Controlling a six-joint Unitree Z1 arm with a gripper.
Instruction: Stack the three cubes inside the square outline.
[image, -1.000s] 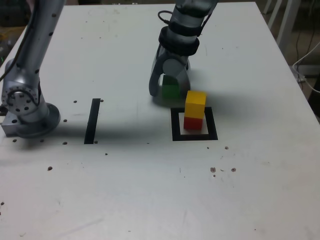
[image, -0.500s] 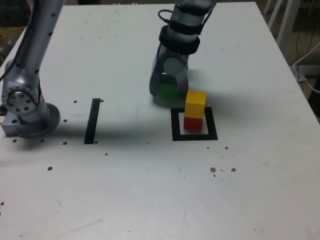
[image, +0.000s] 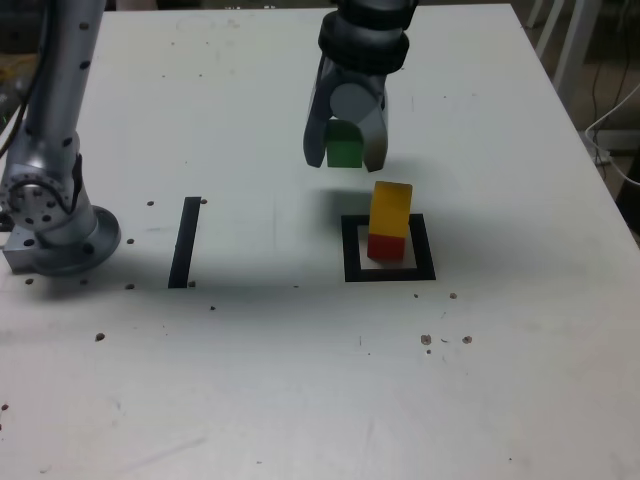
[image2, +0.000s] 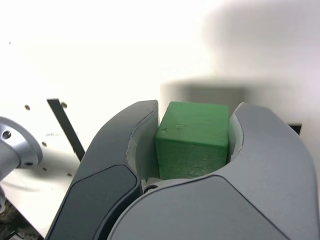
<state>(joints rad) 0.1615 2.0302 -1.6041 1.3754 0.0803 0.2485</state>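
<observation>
The robot's gripper will release the green cube on top of the yellow cube (image: 389, 186), above the red one. The green cube now hangs behind the stack.
My gripper (image: 346, 158) is shut on the green cube (image: 345, 150), which hangs off the table behind and slightly to the exterior view's left of the stack. In the wrist view the green cube (image2: 194, 140) sits squeezed between both grey fingers (image2: 125, 150). The yellow cube (image: 391, 209) rests on the red cube (image: 386, 246), and both stand inside the square outline (image: 389, 273). A gap separates the held cube from the yellow one.
A straight black strip (image: 186, 241) lies on the white table (image: 300, 380) at the exterior view's left, beside the arm's grey base (image: 50, 215). Small dark specks dot the surface. The table's right edge runs near white furniture legs (image: 565, 40).
The gripper closed on the green cube and lifted it off the table, rising away from the surface. The yellow and red stack has stayed put.
</observation>
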